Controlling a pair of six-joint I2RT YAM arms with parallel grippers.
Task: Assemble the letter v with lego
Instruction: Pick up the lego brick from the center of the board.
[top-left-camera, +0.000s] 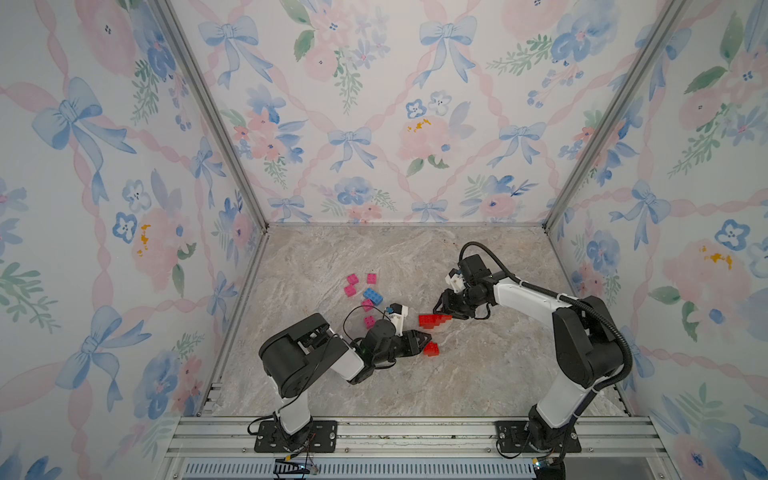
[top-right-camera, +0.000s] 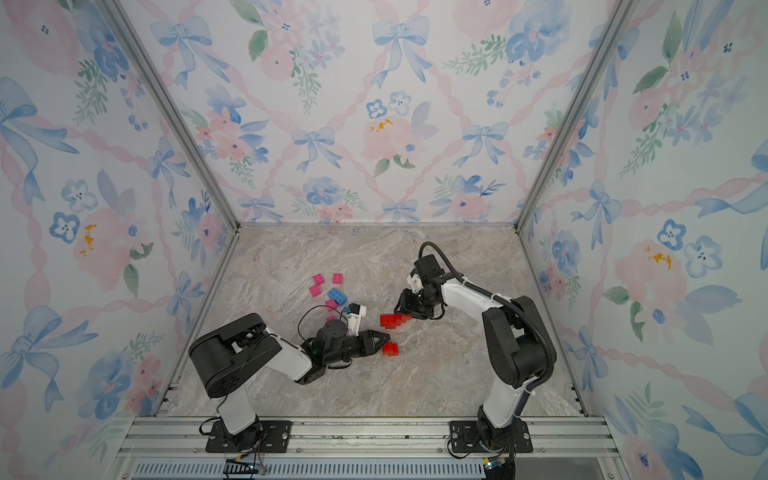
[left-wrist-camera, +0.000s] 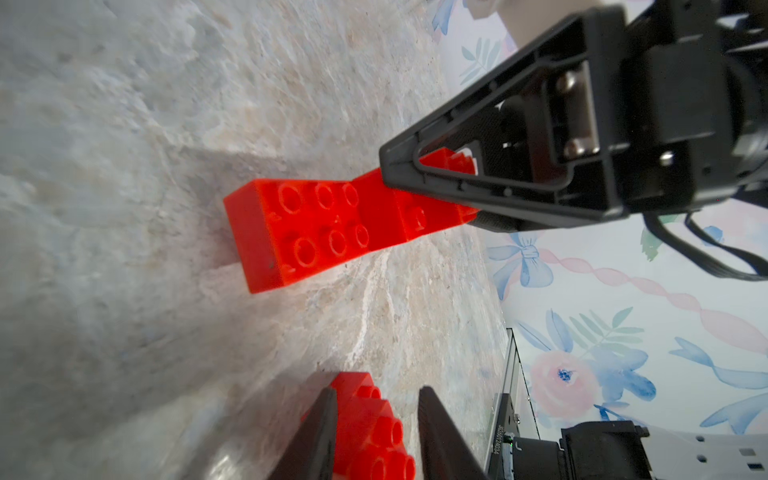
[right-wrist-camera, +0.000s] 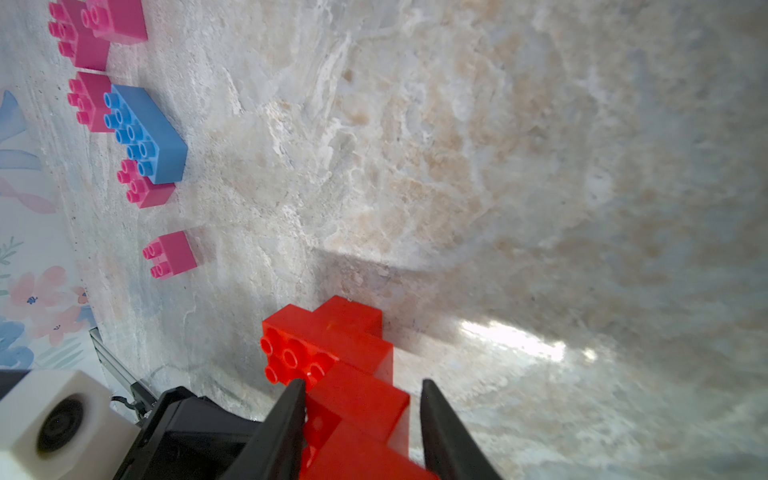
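The red brick's studs face a finger of my left gripper, so I need to open and turn my left gripper, then grab the brick by its plain sides (left-wrist-camera: 354, 422).
A red lego staircase of joined bricks (top-left-camera: 432, 320) (top-right-camera: 392, 320) lies on the marble floor (top-left-camera: 478, 374). My right gripper (top-left-camera: 451, 316) (right-wrist-camera: 361, 384) is shut on its right end. A small stepped piece of joined red bricks (top-left-camera: 432, 348) (left-wrist-camera: 365, 419) lies just in front of the staircase, beyond the fingers of my left gripper (top-left-camera: 428, 337) (left-wrist-camera: 376, 392). The fingers are still short of the piece. In the left wrist view the staircase (left-wrist-camera: 316, 232) has its studs facing the camera.
Several pink bricks (top-left-camera: 352, 279) (right-wrist-camera: 170, 253) and a longer blue brick (top-left-camera: 372, 295) (right-wrist-camera: 145, 133) lie scattered to the left, behind my left arm. Floral walls close three sides, and an aluminium rail (top-left-camera: 415, 432) runs along the front.
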